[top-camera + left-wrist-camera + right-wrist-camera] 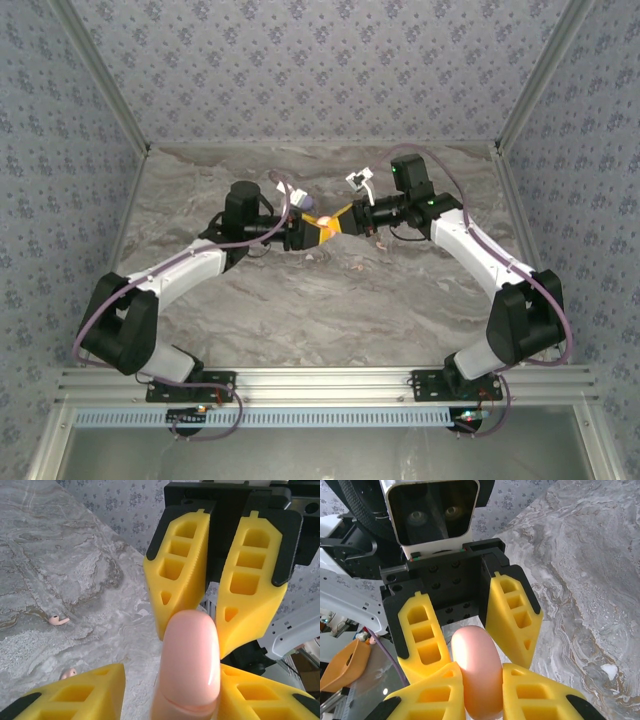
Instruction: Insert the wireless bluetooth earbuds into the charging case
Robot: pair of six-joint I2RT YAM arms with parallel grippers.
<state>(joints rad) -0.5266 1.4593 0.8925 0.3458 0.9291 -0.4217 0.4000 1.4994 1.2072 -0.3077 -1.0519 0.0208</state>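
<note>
The fingers of my left gripper reach past the charging case's lid seam, so they should back off and grip the body (181, 716) below before my right gripper opens the lid.
A glossy pink charging case (190, 665) hangs above the table between both grippers, which meet nose to nose at the table's middle (323, 224). My right gripper (482, 680) is shut on it, both yellow fingers pressed against its sides. My left gripper (170, 680) stands open around the same case (475, 665): the case lies against one finger and a gap shows before the other. The case's lid looks closed. Two pinkish earbuds lie on the marble, one (59, 620) further off and one (68, 672) beside the left finger.
The marble tabletop (300, 300) is walled by patterned panels on three sides. A small lilac object (303, 202) lies just behind the left gripper, and a white piece (360, 181) sits near the right wrist. An aluminium rail (320, 380) runs along the near edge.
</note>
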